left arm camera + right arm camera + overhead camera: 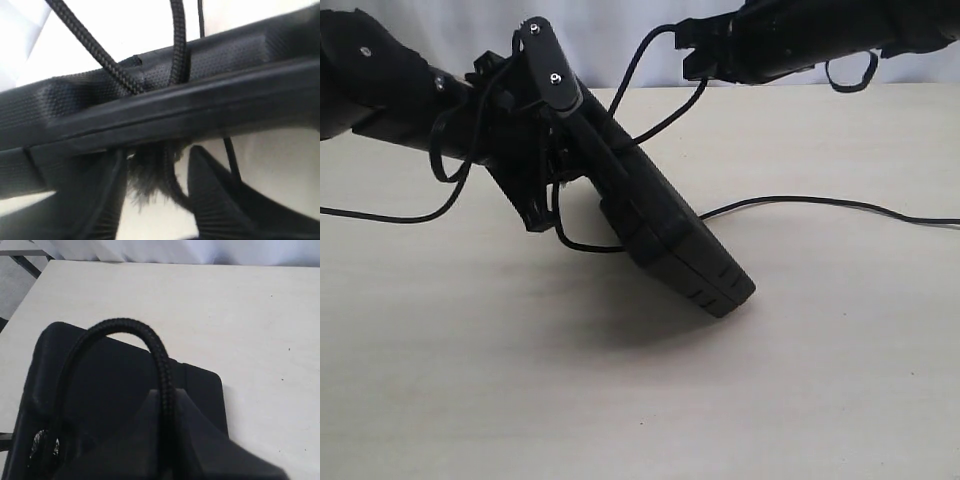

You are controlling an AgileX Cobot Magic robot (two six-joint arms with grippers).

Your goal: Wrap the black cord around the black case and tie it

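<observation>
The tilted black case's rim blocks my left gripper from the cord pieces, so next I lower the case flat and pinch both strands of cord [177, 65] from above.
The black case [670, 235] stands tilted, with its low corner on the table and its high end against my left gripper [535, 150]. In the left wrist view the case [225, 65] rim crosses the fingertips of the left gripper [157, 152]. Its jaws stand apart, and the cord's frayed tuft [145, 180] and one strand hang loosely between them. Two strands of the black cord [90, 42] cross the rim. My right gripper [695, 60] is up at the back, above the case [100, 390]. That gripper [165, 392] is shut on the black cord [120, 322], which arches down to the case.
More of the cord [800, 201] trails over the pale table [820, 380] to its right edge. My left arm's own cable hangs at the left under the arm. The table's far edge meets a white backdrop [610, 40].
</observation>
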